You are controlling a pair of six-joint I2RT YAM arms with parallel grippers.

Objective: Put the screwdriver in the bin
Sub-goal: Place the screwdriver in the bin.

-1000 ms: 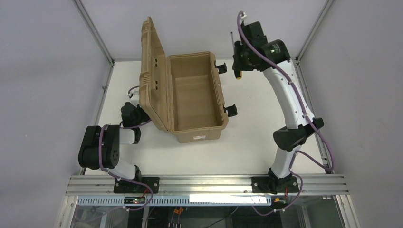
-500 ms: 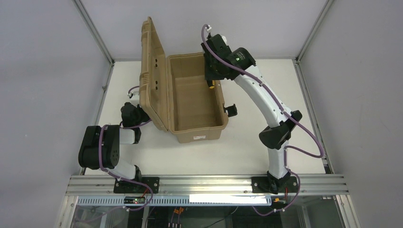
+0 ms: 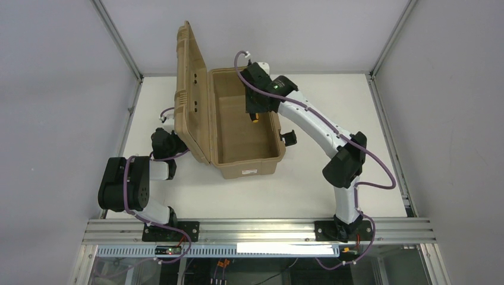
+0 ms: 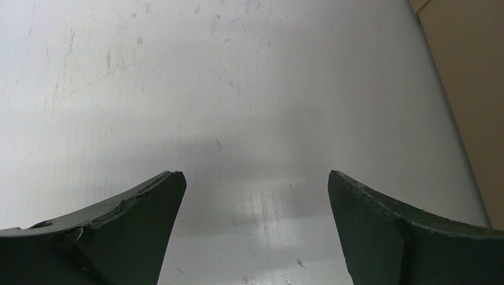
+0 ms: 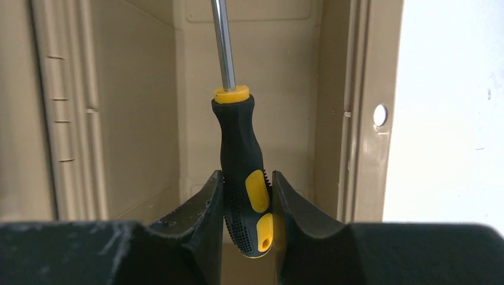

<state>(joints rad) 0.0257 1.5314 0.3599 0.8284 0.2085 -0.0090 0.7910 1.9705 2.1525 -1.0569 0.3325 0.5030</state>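
I need to use my right gripper to set the screwdriver, now held above the bin's open inside, down on the tan bin's bottom, toward the white label's end [image 3: 249, 139] [image 5: 255, 145].
The tan bin [image 3: 218, 155] stands open at the table's middle left, its lid upright on the left side. My right gripper [image 3: 254, 113] is shut on the screwdriver [image 5: 241, 148] and holds it above the bin's open inside, near its far right wall. In the right wrist view the black-and-yellow handle sits between the fingers and the silver shaft points away over the bin's inner wall [image 5: 136, 101]. The handle's yellow end shows in the top view [image 3: 255, 119]. My left gripper [image 4: 254, 178] is open and empty over bare white table, left of the bin's lid.
Black latches [image 3: 289, 138] stick out from the bin's right side. A white label [image 3: 249, 171] is on its near end. The left arm [image 3: 128, 184] is folded low at the near left. White table [image 3: 333, 107] lies right of the bin, grey walls around.
My right arm has swung left with the screwdriver, from beyond the bin's far right corner to above the bin's inside. The left arm has not moved.
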